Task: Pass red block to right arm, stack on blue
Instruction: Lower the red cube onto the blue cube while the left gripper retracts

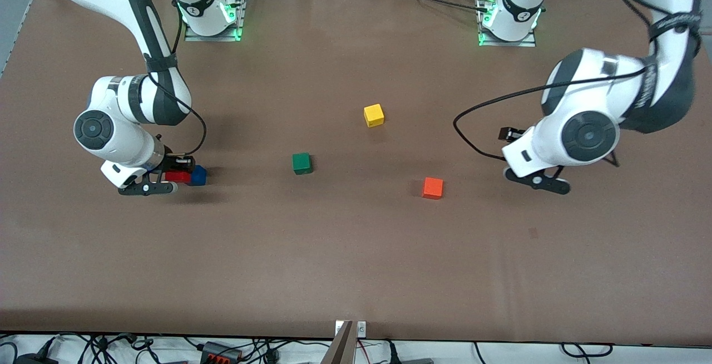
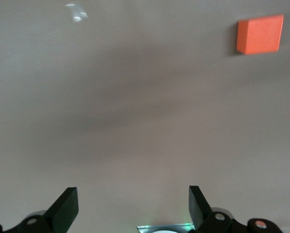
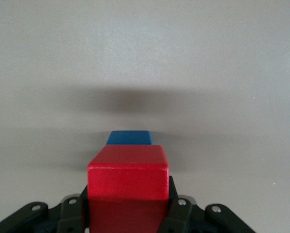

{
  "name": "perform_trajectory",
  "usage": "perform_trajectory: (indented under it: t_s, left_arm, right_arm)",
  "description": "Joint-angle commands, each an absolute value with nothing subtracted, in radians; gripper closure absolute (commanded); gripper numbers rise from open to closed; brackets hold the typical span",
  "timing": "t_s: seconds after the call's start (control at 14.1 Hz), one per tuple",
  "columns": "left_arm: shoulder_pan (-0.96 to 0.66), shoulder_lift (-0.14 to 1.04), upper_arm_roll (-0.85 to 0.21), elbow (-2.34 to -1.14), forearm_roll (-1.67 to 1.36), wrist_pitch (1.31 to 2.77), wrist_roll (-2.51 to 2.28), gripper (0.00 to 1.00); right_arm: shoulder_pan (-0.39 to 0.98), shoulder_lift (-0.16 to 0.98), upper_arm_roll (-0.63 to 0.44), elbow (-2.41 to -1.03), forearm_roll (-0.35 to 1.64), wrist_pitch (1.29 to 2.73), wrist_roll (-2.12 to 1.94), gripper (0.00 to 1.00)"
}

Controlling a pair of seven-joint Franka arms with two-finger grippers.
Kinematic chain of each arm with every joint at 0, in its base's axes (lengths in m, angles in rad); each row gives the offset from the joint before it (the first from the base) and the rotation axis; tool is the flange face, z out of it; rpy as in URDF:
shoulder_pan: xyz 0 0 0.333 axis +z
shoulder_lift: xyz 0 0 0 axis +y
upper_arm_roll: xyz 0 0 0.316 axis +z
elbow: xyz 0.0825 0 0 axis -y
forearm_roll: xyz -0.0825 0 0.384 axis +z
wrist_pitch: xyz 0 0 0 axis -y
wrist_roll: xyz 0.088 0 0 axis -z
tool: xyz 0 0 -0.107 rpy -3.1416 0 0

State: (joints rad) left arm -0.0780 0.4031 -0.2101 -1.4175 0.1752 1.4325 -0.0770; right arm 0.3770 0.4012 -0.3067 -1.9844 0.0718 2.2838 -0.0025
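Next, I release the red block from my right gripper on the top side of the blue cube [image 1: 188,173] [image 3: 130,138] just below it. The red block is still low over the table.
My right gripper [image 1: 179,172] is shut on the red block [image 1: 178,176], low over the table near the right arm's end. In the right wrist view the red block [image 3: 128,177] fills the space between the jaws of the right gripper [image 3: 128,206]. The blue cube [image 3: 129,138] shows just past it and lower. In the front view the blue cube [image 1: 198,175] rests on the table just below the red block; I cannot tell if they touch. My left gripper [image 1: 509,133] hangs open with nothing in it over bare table at the left arm's end, and the left arm is moving away. The left gripper [image 2: 133,208] has nothing between its fingers.
A green cube [image 1: 301,163] lies mid-table. A yellow cube [image 1: 374,115] lies farther from the camera than it. An orange cube [image 1: 433,187] sits toward the left arm's end, also in the left wrist view as the orange cube [image 2: 260,34]. The brown table [image 1: 356,264] stretches toward the camera.
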Motion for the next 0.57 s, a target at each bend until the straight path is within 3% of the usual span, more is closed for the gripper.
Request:
perform_trajectory:
  t_s: [0.0,0.21,0.5]
  left_arm:
    - [-0.055,0.410,-0.209,-1.264,0.192,1.353,-0.113,0.00]
    - [-0.023,0.336,-0.175,-1.253,0.167,1.452,-0.106,0.00]
    - [-0.077,0.084,0.004,-1.553,0.009,1.644,-0.036,0.00]
  right_arm:
    - [0.403,0.393,-0.307,-2.022,0.055,2.315,0.079,1.00]
    - [0.417,0.396,-0.307,-2.060,0.054,2.379,0.092,1.00]
    - [0.417,0.393,-0.307,-2.095,0.054,2.413,0.092,1.00]
